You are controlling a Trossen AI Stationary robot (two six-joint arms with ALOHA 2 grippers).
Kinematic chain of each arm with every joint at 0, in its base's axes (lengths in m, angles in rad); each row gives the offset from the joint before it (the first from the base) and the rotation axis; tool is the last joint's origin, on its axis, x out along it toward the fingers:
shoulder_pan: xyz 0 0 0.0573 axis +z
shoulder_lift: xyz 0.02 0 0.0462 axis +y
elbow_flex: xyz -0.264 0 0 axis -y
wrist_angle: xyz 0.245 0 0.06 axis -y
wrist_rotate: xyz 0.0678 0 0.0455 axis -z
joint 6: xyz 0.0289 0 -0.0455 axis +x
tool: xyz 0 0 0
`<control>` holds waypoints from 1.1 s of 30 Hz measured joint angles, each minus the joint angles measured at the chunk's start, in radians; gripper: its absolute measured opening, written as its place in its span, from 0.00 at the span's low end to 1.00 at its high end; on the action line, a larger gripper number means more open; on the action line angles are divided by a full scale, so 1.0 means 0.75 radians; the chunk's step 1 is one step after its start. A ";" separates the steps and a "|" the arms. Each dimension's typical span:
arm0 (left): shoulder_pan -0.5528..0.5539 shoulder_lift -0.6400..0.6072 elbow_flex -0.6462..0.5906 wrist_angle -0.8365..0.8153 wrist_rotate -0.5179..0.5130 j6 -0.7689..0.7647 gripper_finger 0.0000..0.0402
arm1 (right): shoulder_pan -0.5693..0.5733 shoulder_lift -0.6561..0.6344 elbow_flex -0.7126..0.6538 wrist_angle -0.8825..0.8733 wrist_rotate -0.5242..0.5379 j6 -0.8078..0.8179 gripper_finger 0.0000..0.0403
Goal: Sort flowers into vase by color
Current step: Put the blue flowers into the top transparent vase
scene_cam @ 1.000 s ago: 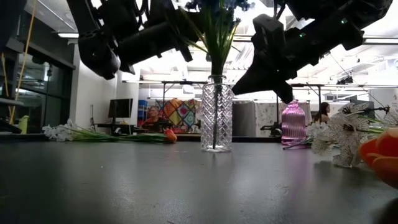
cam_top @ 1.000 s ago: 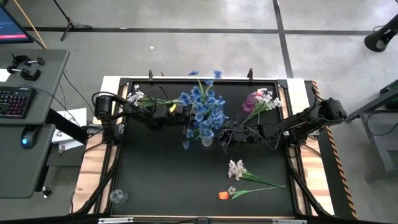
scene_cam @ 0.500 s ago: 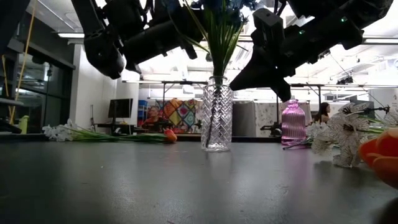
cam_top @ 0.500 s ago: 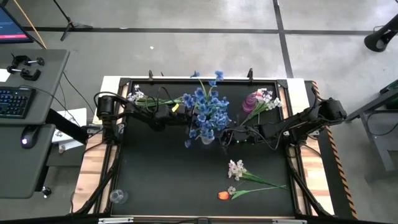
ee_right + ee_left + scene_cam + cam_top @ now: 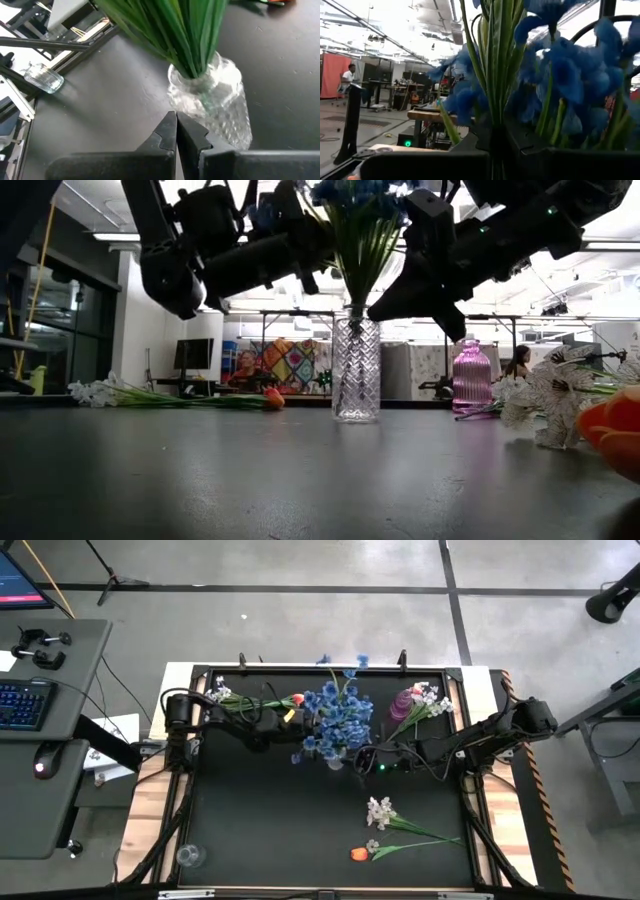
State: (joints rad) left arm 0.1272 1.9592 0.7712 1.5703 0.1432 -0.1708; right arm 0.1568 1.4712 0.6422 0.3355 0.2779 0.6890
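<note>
My left gripper will release the blue flower spray with its stems down in the clear cut-glass vase [image 5: 337, 759].
A bushy blue flower spray [image 5: 337, 718] stands with its green stems in a clear cut-glass vase [image 5: 357, 370] at mid-table. My left gripper [image 5: 305, 242] reaches in from the left above the vase and is shut on the stems; blue blossoms [image 5: 560, 70] fill its wrist view. My right gripper [image 5: 176, 131] is shut, its tips next to the vase's shoulder [image 5: 210, 100] on the right side [image 5: 362, 757]. I cannot tell whether it touches the glass. My left gripper pinches the bundled green stems [image 5: 496, 125] of the blue spray between its two fingers, above the vase's mouth and below the blossoms. It comes level from the table's left, fingers across the stems. The spray stands nearly upright, its lower stems inside the vase.
A pink vase [image 5: 408, 700] stands at the far right, with white flowers lying beside it. A white spray [image 5: 380, 811] and an orange tulip [image 5: 359, 853] lie near right. Another white spray [image 5: 219, 694] and a tulip [image 5: 296, 700] lie far left. A small glass jar [image 5: 189, 856] sits at the near left corner.
My left gripper has carried the blue spray a little toward the table's right and far edge. The blossoms have shifted that way, and the clear vase has slid slightly to the right with the stems. My right gripper has kept nearly still and shut.
</note>
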 joint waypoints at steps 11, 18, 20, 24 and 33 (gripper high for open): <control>0.000 0.031 -0.007 0.001 -0.002 -0.015 0.00 | -0.003 0.000 0.000 0.048 0.001 -0.053 0.00; 0.000 0.061 -0.008 -0.017 -0.001 -0.034 0.00 | -0.003 0.000 0.000 0.049 0.001 -0.057 0.00; 0.003 0.061 -0.008 -0.042 -0.001 -0.016 0.00 | -0.003 0.000 0.000 0.048 0.001 -0.057 0.00; 0.014 0.061 -0.008 -0.058 0.003 -0.014 0.00 | -0.003 0.000 0.000 0.048 0.001 -0.059 0.00; 0.017 0.059 -0.007 -0.150 0.039 -0.014 0.00 | -0.003 0.000 0.000 0.049 0.000 -0.082 0.00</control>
State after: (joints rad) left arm 0.1397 2.0037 0.7658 1.4580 0.1724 -0.1811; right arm 0.1547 1.4712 0.6422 0.3721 0.2779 0.6273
